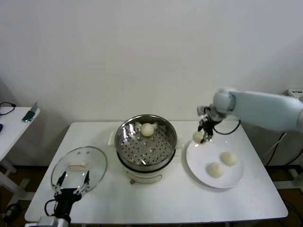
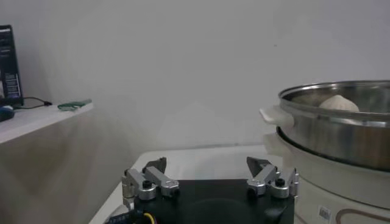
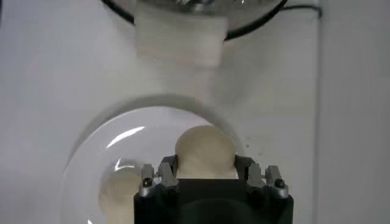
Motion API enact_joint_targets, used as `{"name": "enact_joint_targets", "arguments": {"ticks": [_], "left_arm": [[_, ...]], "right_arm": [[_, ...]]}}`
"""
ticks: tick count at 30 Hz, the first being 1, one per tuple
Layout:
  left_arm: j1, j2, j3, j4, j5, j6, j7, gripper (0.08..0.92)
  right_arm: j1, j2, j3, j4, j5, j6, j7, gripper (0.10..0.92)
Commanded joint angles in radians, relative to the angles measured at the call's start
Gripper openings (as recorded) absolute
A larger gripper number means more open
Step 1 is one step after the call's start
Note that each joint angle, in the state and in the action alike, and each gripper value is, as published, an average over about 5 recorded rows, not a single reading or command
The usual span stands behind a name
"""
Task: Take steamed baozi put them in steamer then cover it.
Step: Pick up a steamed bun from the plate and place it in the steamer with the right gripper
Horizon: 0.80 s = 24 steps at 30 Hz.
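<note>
Next, I release the baozi with my right gripper inside the steel steamer (image 1: 131,143) near its rim facing the glass lid.
My right gripper (image 1: 201,137) is shut on a cream-white baozi (image 3: 205,152) and holds it just above the far left rim of the white plate (image 1: 235,177). Two more baozi (image 1: 216,170) (image 1: 229,158) lie on the plate. One baozi (image 1: 147,129) sits at the back of the shiny steel steamer (image 1: 124,142) in the table's middle; it also shows in the left wrist view (image 2: 339,103). The steamer's rim (image 2: 341,125) stands to one side of my left gripper (image 2: 207,167), which is open and empty near the table's front left edge (image 1: 72,184).
The round glass lid (image 1: 94,163) with a cream handle lies flat on the table left of the steamer, just beyond my left gripper. A side table (image 1: 14,118) with small items stands at the far left. A white wall backs the table.
</note>
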Motion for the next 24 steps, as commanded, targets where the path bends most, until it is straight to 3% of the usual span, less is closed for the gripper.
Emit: {"name": "enact_joint_targets", "arguments": {"ticks": [1,5,12,24], "left_arm": [[0.0,0.008,0.001,-0.003,-0.001,0.001,0.0,0.823],[-0.009,0.01,0.004,-0.005,-0.002,0.004,0.001,0.823],[-0.019,0.008,0.001,-0.011,-0.007,0.004,0.002,0.823],[-0.018,0.001,-0.006,-0.013,-0.019,0.001,0.001,0.823]], "right_arm": [[0.335,0.153,0.048,0.268,0.381,-0.149,0.071,0.628],[0.224,0.292,0.117,0.283,0.401,-0.207,0.157,0.628],[0.019,0.491,0.129,0.102,0.31,-0.232,0.214,0.628],[-0.216,0.599,0.12,-0.131,0.171,-0.235,0.232,0.629]]}}
